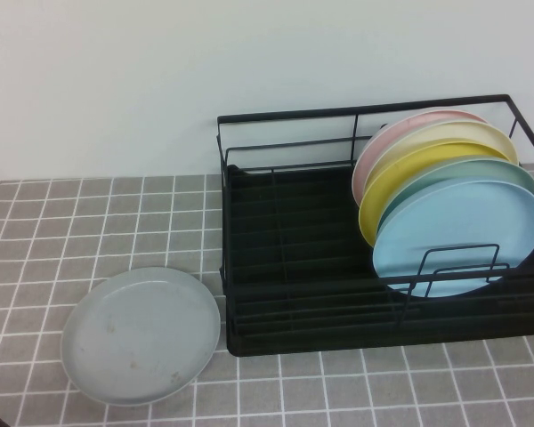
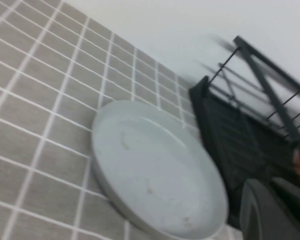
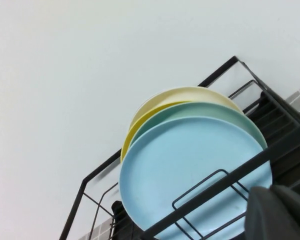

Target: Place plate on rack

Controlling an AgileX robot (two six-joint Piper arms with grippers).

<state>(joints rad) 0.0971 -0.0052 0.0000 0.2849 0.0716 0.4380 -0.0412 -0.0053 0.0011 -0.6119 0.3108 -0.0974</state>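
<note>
Next, my left gripper should go to the pale grey plate's rim (image 1: 65,336) (image 2: 95,157) on the side farthest from the black wire rack and close there.
The pale grey plate (image 1: 141,336) lies flat on the tiled table, left of the black wire rack (image 1: 285,258) and close to its front left corner. Only the tip of my left gripper shows in the high view, at the bottom left corner. In the left wrist view the plate (image 2: 155,170) lies beside the rack (image 2: 230,130), and my left gripper (image 2: 275,210) is a dark blurred shape hovering in front of the plate, apart from it. My right gripper (image 3: 280,212) is shut and empty, in front of the rack's front wire (image 3: 205,192) on the right side.
Several coloured plates stand upright in the rack's right half: light blue (image 1: 458,236) in front, then pale green (image 1: 507,169), yellow (image 1: 400,169), cream (image 1: 463,133) and pink (image 1: 383,147). The rack's left half holds no plates. A white wall stands behind.
</note>
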